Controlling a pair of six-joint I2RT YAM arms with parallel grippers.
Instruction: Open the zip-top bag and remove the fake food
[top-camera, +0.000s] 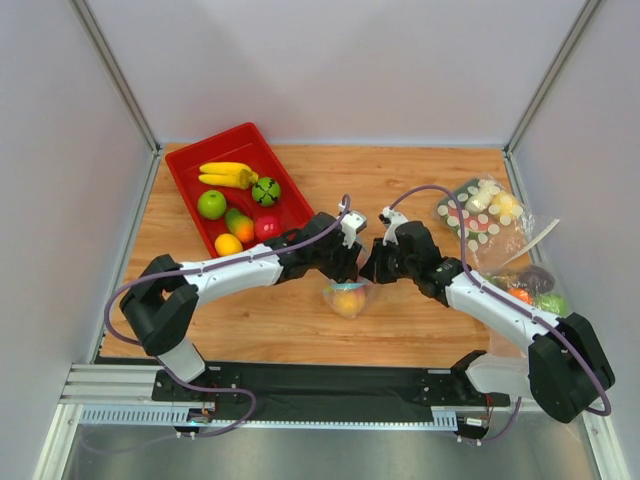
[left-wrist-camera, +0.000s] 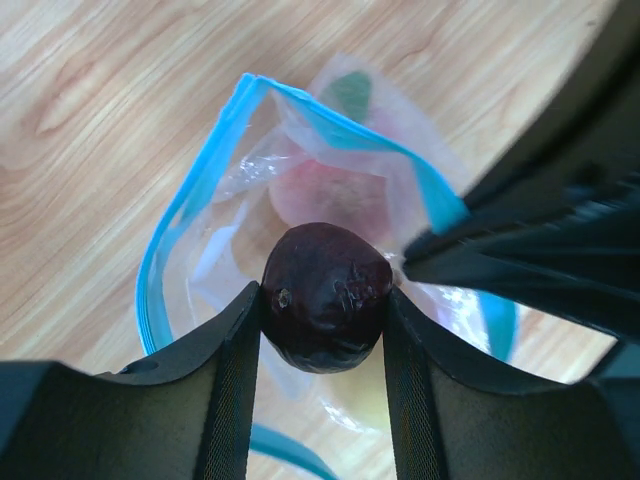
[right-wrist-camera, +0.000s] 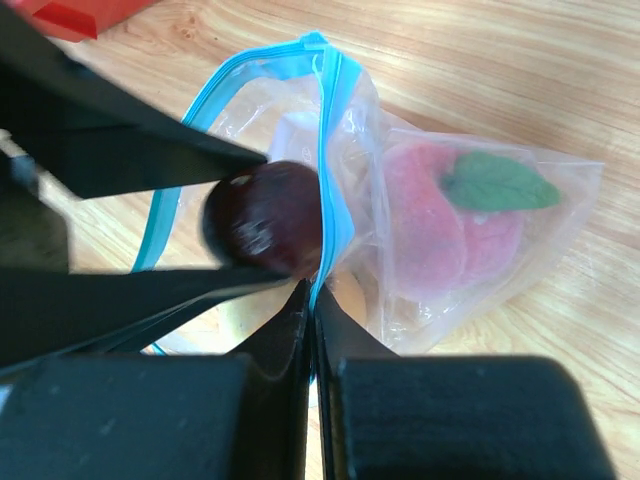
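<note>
My left gripper is going to put the dark purple fruit down in the red tray (top-camera: 288, 209), beside the red fruit and green striped ball.
The zip-top bag (top-camera: 348, 297) hangs open at the table's middle, its blue zip strip (left-wrist-camera: 190, 190) spread wide. My left gripper (left-wrist-camera: 322, 310) is shut on the dark purple fruit (left-wrist-camera: 325, 295) at the bag's mouth; it also shows in the right wrist view (right-wrist-camera: 265, 215). My right gripper (right-wrist-camera: 313, 300) is shut on the bag's zip strip (right-wrist-camera: 330, 180) at one edge. The pink-red peach (right-wrist-camera: 445, 215) with a green leaf lies inside the bag. A yellow-orange fruit (top-camera: 349, 301) shows low in the bag.
A red tray (top-camera: 190, 175) at the back left holds yellow bananas (top-camera: 226, 175), a green apple (top-camera: 211, 204) and other fruit. A bigger crinkly clear bag (top-camera: 480, 215) with white discs lies at the right, with more fake food (top-camera: 535, 285) beside it.
</note>
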